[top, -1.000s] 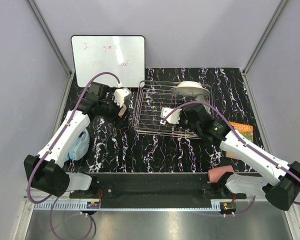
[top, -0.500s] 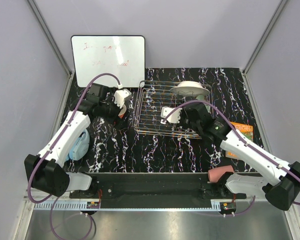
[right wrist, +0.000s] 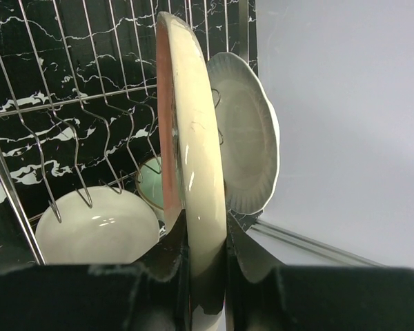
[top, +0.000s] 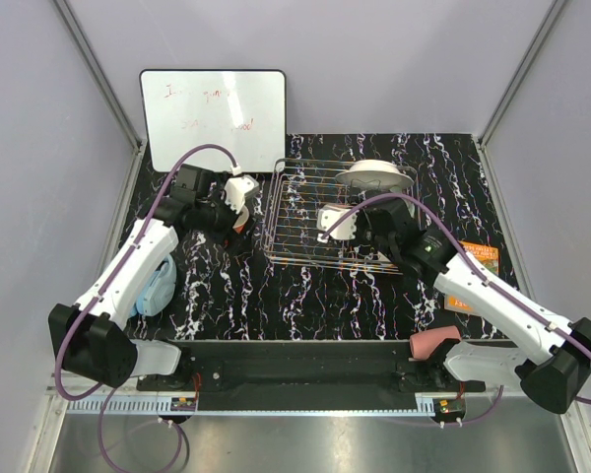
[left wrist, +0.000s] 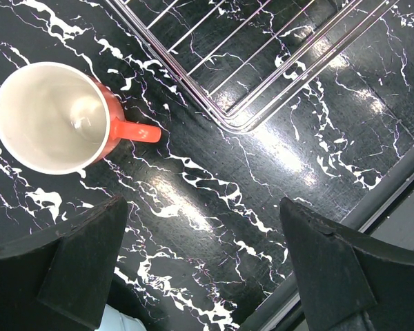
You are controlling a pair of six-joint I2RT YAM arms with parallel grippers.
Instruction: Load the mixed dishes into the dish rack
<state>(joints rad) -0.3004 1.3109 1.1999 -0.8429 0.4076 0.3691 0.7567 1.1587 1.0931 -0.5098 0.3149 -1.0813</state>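
Observation:
My right gripper is to release the pink-and-cream plate. It will let the plate go on edge between the rack wires beside the white bowl [top: 359, 234] [right wrist: 109, 134].
My right gripper [right wrist: 205, 255] is shut on the pink-and-cream plate [right wrist: 193, 158], which it holds on edge over the dish rack [top: 305, 202]. Just behind that plate, a white fluted-rim plate [right wrist: 252, 138] stands in the rack. A white bowl [right wrist: 100, 227] and a mint-green bowl [right wrist: 150, 183] show below through the wires. The orange mug [left wrist: 52, 117] stands upright on the table left of the rack's corner [left wrist: 262, 62]. My left gripper [left wrist: 203, 269] hangs open above the table beside the mug, with nothing in it. A pink cup [top: 433, 343] lies near the right arm's base.
A whiteboard [top: 214, 116] leans at the back left. A light-blue bag lies by the left arm. An orange book [top: 476, 261] lies partly under the right arm. Grey walls close in the black marbled table [top: 305, 296] on three sides.
The right arm has moved slightly farther back over the rack with the plate. The left arm has hardly moved.

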